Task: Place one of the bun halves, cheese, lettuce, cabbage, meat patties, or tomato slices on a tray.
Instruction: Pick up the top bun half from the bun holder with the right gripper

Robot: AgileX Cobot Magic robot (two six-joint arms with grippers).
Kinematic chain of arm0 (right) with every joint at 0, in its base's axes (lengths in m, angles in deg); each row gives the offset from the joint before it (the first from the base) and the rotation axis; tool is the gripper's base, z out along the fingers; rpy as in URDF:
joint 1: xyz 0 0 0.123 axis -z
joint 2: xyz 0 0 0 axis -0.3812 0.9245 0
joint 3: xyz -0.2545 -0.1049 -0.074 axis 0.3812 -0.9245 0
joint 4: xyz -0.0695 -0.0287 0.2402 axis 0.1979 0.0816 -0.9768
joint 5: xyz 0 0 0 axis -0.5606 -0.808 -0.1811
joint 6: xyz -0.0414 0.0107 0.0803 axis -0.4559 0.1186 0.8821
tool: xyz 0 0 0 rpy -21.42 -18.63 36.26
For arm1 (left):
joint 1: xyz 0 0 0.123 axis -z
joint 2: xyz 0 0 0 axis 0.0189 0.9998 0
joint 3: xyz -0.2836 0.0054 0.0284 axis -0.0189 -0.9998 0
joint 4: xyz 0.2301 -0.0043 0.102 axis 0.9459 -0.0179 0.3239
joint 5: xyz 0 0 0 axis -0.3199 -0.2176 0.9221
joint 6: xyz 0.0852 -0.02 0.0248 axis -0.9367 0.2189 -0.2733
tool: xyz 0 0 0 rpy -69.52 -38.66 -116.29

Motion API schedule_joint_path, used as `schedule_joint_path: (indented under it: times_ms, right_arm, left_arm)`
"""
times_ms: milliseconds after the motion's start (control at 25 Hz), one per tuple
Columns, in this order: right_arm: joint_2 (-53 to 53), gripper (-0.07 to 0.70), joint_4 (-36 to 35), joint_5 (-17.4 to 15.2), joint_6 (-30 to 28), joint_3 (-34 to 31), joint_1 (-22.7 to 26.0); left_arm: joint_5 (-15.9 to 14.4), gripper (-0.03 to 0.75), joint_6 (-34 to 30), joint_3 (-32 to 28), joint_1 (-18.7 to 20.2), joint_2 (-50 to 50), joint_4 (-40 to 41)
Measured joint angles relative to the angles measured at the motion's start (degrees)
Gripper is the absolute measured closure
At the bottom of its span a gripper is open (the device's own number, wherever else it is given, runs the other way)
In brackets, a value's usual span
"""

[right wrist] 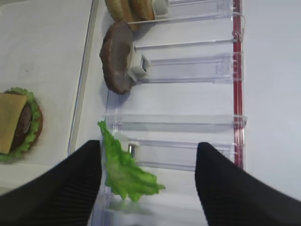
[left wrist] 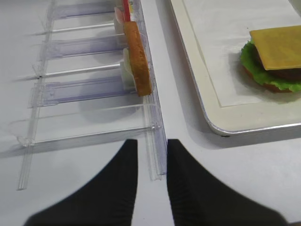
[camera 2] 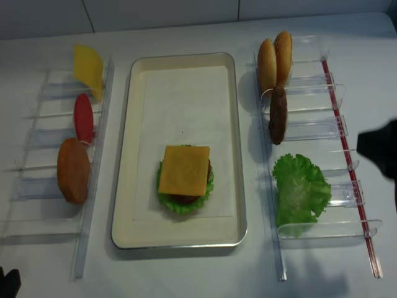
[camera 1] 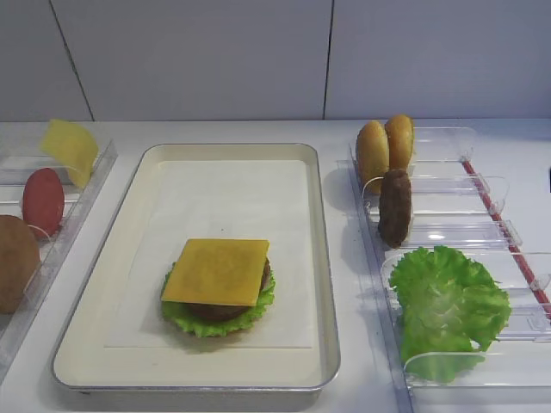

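Note:
Next, I grip the middle of the bun half [camera 2: 267, 63] nearest the cream tray's far corner, beside the other bun half, with my right gripper.
On the cream tray [camera 1: 320, 258] lies a stack of lettuce, a meat patty and a yellow cheese [camera 1: 219, 271] square on top. The left holder has a cheese slice [camera 1: 69, 148], a tomato slice [camera 1: 43, 200] and a breaded patty [camera 1: 15, 262]. The right holder has two bun halves [camera 1: 385, 148], a meat patty [camera 1: 395, 206] and lettuce [camera 1: 448, 305]. My right gripper [right wrist: 148, 148] is wide open above the right holder. A lettuce leaf [right wrist: 124, 169] shows between its fingers, apart from them. My left gripper [left wrist: 152, 143] hovers at the near end of the left holder with a narrow gap, holding nothing. No cabbage is in view.
Clear plastic holders [camera 2: 310, 186] with thin dividers flank the tray on both sides. A red strip [camera 2: 347, 155] runs along the outer edge of the right one. White tabletop surrounds everything, and a white wall stands behind.

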Motion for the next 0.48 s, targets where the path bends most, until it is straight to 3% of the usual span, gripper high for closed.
schedule_joint_path:
  times_ms: [280, 480]
  right_arm:
    - [23.5, 0.192, 0.2, -3.5, -1.7, 20.1, -1.7]
    - [37.0, 0.192, 6.8, -3.8, 4.9, 33.8, -11.2]
  left_arm:
    - [0.0, 0.547, 0.0, 0.0, 0.0, 0.0, 0.0]
    - [0.0, 0.547, 0.0, 0.0, 0.0, 0.0, 0.0]
